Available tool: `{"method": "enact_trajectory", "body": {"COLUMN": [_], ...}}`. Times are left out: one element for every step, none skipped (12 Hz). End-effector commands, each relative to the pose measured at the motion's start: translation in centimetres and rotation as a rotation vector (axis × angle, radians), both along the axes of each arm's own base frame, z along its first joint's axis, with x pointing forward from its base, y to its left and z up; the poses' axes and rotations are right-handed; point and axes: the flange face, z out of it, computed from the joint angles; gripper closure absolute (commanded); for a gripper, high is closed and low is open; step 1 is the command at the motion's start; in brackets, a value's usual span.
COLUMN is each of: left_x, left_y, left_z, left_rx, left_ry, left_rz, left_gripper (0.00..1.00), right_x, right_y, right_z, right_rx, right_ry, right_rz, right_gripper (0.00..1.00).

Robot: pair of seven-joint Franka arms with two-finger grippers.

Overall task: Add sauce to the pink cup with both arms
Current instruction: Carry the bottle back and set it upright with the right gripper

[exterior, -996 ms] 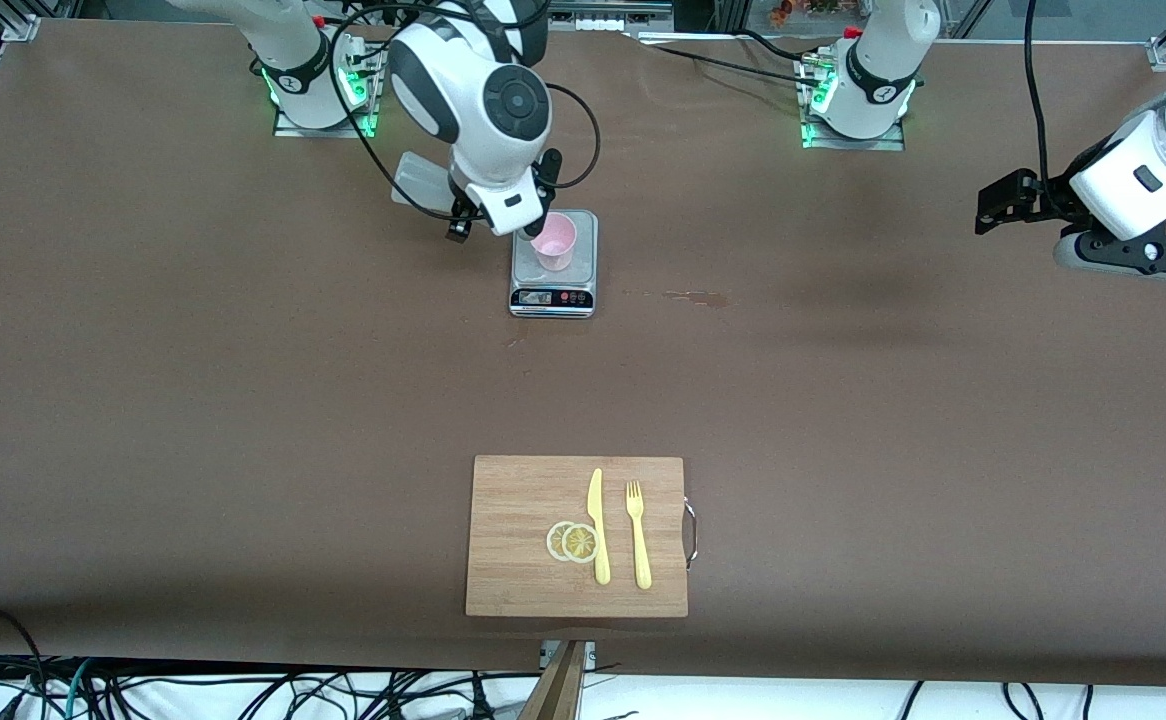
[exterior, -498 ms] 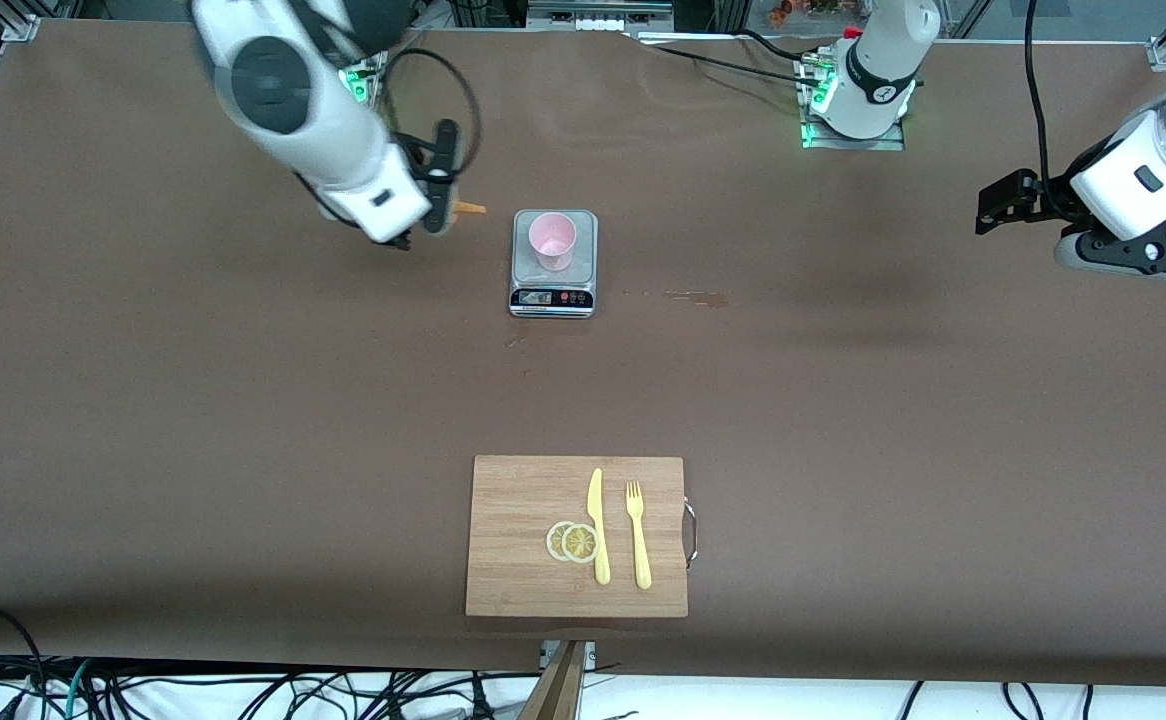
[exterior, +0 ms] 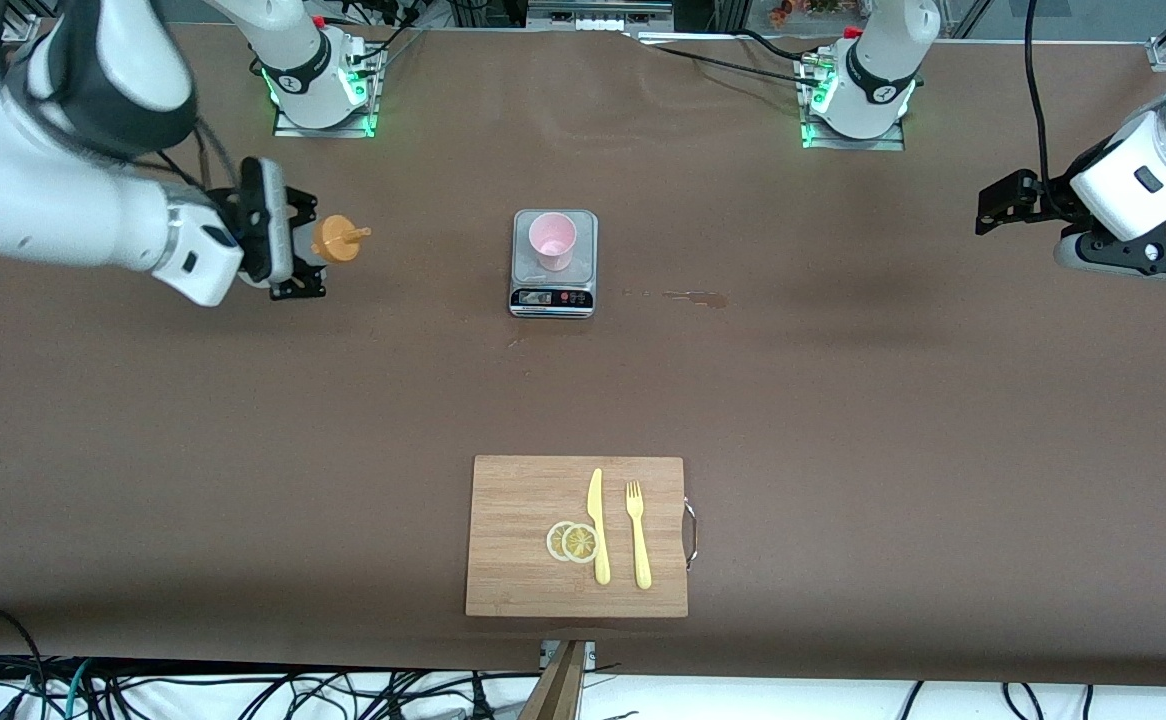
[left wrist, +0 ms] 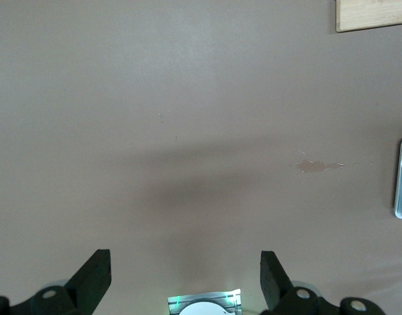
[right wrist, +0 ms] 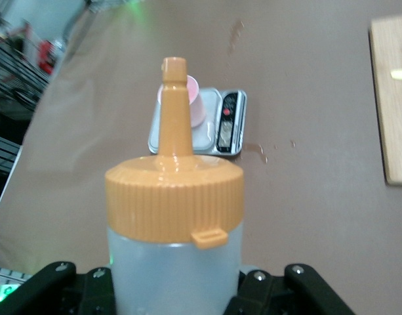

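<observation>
Next, the right gripper releases the sauce bottle on bare table at its own side of the scale's display [exterior: 300, 317]. The bottle is now sideways in the air.
The pink cup [exterior: 552, 240] stands upright on a small silver scale [exterior: 554, 292] at the table's middle, near the bases; it also shows in the right wrist view [right wrist: 195, 105]. My right gripper [exterior: 288, 243] is shut on the sauce bottle [exterior: 336, 240], which lies sideways in the air with its orange nozzle toward the cup, over bare table toward the right arm's end. In the right wrist view the bottle [right wrist: 174, 262] fills the space between the jaws. My left gripper [exterior: 1005, 203] is open and empty over the left arm's end of the table, where the arm waits.
A wooden cutting board [exterior: 523, 500] lies near the front camera's edge with two lemon slices [exterior: 572, 542], a yellow knife [exterior: 598, 526] and a yellow fork [exterior: 638, 535] on it. A small sauce stain [exterior: 698, 296] marks the table beside the scale.
My right arm has swung the sauce bottle away from over the cup toward the right arm's end of the table. The left arm has not moved.
</observation>
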Motion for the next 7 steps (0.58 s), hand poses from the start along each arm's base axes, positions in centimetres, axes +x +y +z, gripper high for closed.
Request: {"method": "enact_trajectory", "body": {"left_x": [0.3, 0.3, 0.3, 0.3, 0.3, 0.3, 0.3], "left_y": [0.3, 0.2, 0.2, 0.2, 0.2, 0.2, 0.2], "left_z": [0.4, 0.4, 0.4, 0.4, 0.4, 0.4, 0.4], "left_rx": [0.005, 0.005, 0.005, 0.005, 0.005, 0.005, 0.005], "left_ry": [-0.001, -0.001, -0.001, -0.001, -0.001, -0.001, -0.001], "left_rz": [-0.015, -0.016, -0.016, -0.016, -0.016, -0.016, -0.016], "left_gripper": [0.00, 0.00, 0.00, 0.00, 0.00, 0.00, 0.00], "right_x": [1.6, 1.6, 1.2, 1.2, 0.8, 0.1, -0.8], "right_y": [-6.8, -9.5, -11.9, -14.1, -15.9, -17.2, -18.5], "right_z": [-5.6, -8.8, -12.0, -14.8, -17.7, -20.2, -22.7], "right_rx": [0.241, 0.327, 0.406, 0.479, 0.541, 0.616, 0.676], "right_ry": [0.009, 0.018, 0.028, 0.019, 0.022, 0.027, 0.033], "right_rz": [0.039, 0.049, 0.064, 0.080, 0.104, 0.098, 0.082], "right_gripper": [0.98, 0.98, 0.98, 0.97, 0.97, 0.97, 0.96]}}
